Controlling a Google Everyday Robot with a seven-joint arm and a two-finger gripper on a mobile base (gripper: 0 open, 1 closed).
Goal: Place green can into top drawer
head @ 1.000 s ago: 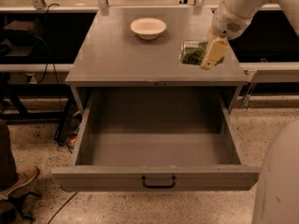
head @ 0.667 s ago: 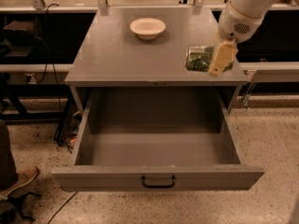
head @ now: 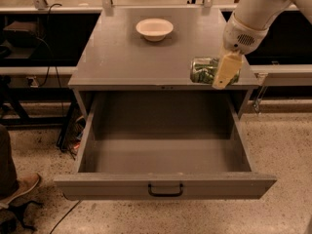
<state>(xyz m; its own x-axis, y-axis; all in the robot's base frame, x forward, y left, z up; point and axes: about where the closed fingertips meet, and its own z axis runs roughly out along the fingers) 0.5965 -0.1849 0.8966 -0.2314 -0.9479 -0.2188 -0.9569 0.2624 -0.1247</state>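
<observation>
Next, I set the green can mid-way on the open top drawer's bottom (head: 161, 131). The can is still just above the cabinet's front edge.
The green can (head: 204, 70) is held on its side in the air over the front right of the grey cabinet top (head: 122, 57), just above the front edge. My gripper (head: 218, 75) comes down from the upper right and is closed around the can's right end. One cream finger (head: 225, 72) crosses in front of the can; the other is hidden behind it. The top drawer (head: 165, 183) is pulled wide open below, its inside bare, with a small black handle (head: 165, 190) on the front panel.
A white round bowl (head: 154, 29) stands at the back middle of the cabinet top. A person's shoe (head: 20, 187) and cables (head: 68, 130) are on the floor at the left. Dark shelving runs behind, with a rail (head: 282, 74) at the right.
My gripper and the can have moved together toward the cabinet top's front edge, closer to the open drawer. The view has not shifted.
</observation>
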